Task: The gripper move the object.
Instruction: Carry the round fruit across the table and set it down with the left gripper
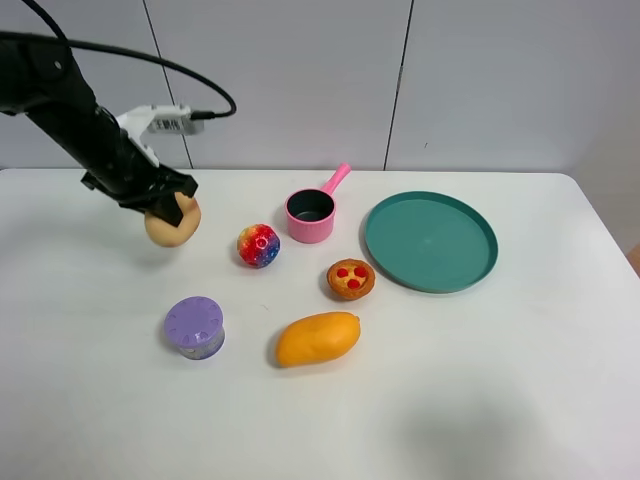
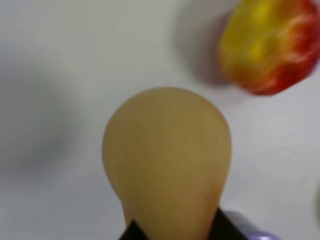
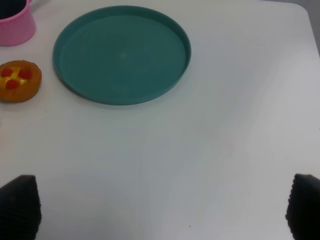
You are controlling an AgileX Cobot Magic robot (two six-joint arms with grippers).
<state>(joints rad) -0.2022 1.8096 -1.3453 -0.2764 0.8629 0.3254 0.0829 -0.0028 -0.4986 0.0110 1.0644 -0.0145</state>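
I need to let go of the tan potato-like object with my left gripper on the green plate (image 1: 417, 237), just toward the tart from the plate's centre.
The tan potato-like object (image 1: 172, 222) is held in my left gripper (image 1: 165, 203) at the table's left, lifted just above the surface, left of the multicoloured ball (image 1: 258, 245). In the left wrist view the object (image 2: 167, 155) fills the middle between the dark fingers (image 2: 230, 227), with the blurred ball (image 2: 270, 45) beyond it. My right gripper (image 3: 162, 207) is open over bare table; only its two dark fingertips (image 3: 20, 205) show. It is out of the exterior view.
A pink saucepan (image 1: 312, 212), a green plate (image 1: 430, 240), a small tart with red dots (image 1: 350, 279), an orange mango (image 1: 317, 338) and a purple lidded jar (image 1: 194, 327) stand on the white table (image 1: 520, 380). The plate (image 3: 122, 52) and tart (image 3: 19, 80) show in the right wrist view.
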